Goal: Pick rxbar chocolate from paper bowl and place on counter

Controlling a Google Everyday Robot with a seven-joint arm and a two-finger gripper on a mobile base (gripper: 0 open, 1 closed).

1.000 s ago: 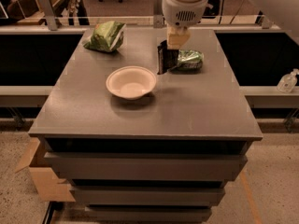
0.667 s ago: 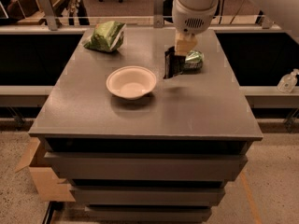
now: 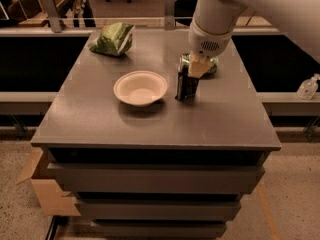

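Next, my gripper releases the rxbar chocolate on the counter [image 3: 185, 96] beside the paper bowl, in front of the green can.
My gripper [image 3: 193, 72] hangs from the white arm over the counter [image 3: 150, 124], just right of the paper bowl [image 3: 140, 87]. It is shut on the rxbar chocolate [image 3: 186, 86], a dark bar held upright by its top end. The bar's lower end is at or just above the counter surface, right beside the bowl's rim. The off-white bowl is empty and sits at the counter's middle. The grey counter has drawers below.
A crushed green can [image 3: 212, 64] lies right behind the gripper, partly hidden by it. A green chip bag [image 3: 113, 39] lies at the far left corner. A cardboard box [image 3: 40, 191] stands on the floor at the left. A clear bottle [image 3: 307, 87] stands on the right ledge.
The gripper has moved mainly down beside the bowl with the dark bar in it. The bar's lower end now reaches the counter.
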